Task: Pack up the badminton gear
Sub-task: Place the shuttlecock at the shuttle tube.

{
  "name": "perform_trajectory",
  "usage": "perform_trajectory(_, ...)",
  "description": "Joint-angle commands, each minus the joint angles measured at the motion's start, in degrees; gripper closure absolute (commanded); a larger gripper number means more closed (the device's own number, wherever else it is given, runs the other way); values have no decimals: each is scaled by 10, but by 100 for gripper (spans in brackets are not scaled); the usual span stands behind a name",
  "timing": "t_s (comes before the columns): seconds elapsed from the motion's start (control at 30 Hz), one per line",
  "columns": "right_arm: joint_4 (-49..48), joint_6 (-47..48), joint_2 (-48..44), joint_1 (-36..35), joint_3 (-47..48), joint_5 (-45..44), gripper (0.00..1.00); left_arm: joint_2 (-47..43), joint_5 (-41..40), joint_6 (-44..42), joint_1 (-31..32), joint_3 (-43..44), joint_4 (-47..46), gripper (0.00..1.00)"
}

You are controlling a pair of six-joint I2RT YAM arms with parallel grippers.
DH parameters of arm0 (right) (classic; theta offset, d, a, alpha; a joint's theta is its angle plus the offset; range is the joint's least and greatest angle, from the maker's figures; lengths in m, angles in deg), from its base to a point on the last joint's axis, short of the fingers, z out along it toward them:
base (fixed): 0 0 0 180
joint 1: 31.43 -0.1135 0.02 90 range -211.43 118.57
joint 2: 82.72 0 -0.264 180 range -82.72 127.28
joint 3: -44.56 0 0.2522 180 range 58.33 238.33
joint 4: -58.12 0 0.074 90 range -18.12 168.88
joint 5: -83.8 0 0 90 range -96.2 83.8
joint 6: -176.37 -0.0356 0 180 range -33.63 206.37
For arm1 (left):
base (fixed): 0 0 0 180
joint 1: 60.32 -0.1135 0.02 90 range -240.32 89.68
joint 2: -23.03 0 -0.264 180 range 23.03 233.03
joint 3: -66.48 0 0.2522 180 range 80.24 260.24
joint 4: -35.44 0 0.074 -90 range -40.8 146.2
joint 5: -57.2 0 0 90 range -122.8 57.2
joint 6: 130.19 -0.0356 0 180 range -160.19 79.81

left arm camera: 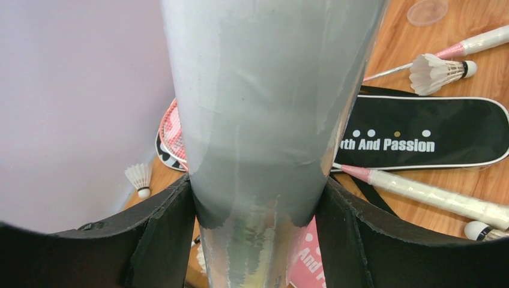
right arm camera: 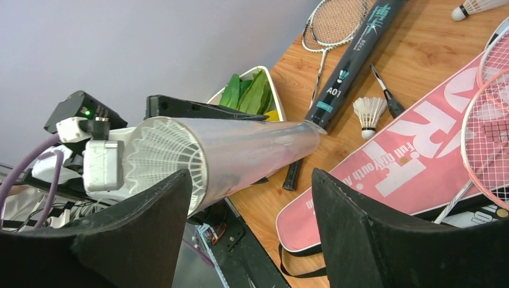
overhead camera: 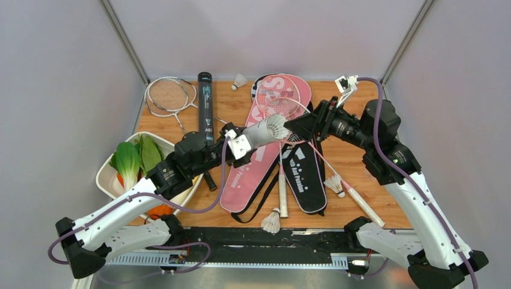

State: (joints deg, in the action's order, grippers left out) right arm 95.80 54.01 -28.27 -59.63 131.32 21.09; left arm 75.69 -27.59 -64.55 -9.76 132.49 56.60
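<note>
The white shuttlecock sits shallow in the opening of the slanted tube. My left gripper should turn the tube's opening upward before my right gripper takes the tube's side point(overhead camera: 259, 133).
My left gripper point(overhead camera: 241, 144) point(left arm camera: 258, 198) is shut on a silvery white tube point(overhead camera: 262, 132) point(left arm camera: 264, 108) and holds it in the air over the pink bag point(overhead camera: 253, 171). The tube's open mouth faces right, and a white shuttlecock point(overhead camera: 278, 126) point(right arm camera: 162, 153) sits inside it. Just in front of that mouth my right gripper point(overhead camera: 295, 127) point(right arm camera: 249, 177) stands open, with nothing between its fingers. A black tube point(overhead camera: 205, 105), a silver racket point(overhead camera: 172, 95) and a pink racket point(overhead camera: 280, 96) lie on the table. Loose shuttlecocks lie at the back point(overhead camera: 240, 80), the right point(overhead camera: 334, 183) and the front point(overhead camera: 272, 221).
A black bag point(overhead camera: 304, 171) lies beside the pink one, with a racket handle point(overhead camera: 361, 205) slanting off to its right. At the left stands a white bowl point(overhead camera: 105, 174) of vegetables. Grey walls close in the wooden table on three sides.
</note>
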Motion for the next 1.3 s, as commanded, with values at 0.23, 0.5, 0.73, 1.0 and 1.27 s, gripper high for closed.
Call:
perform_trajectory(0.23,7,28,59,-8,11,23,26,-4,6,-7,3,14,-44,100)
perform_trajectory(0.5,40,52,105,-21,20,0,59,0,-4,-41,3,7,-46,100)
perform_trajectory(0.73,46,75,113,-21,9,14,52,11,-8,-84,3,-3,-57,100)
perform_trajectory(1.0,43,35,68,-20,58,-57,30,36,-68,-49,2,28,-34,100)
perform_trajectory(1.27,-59,90,-22,-20,10,-100,8,37,-107,40,2,79,-13,100)
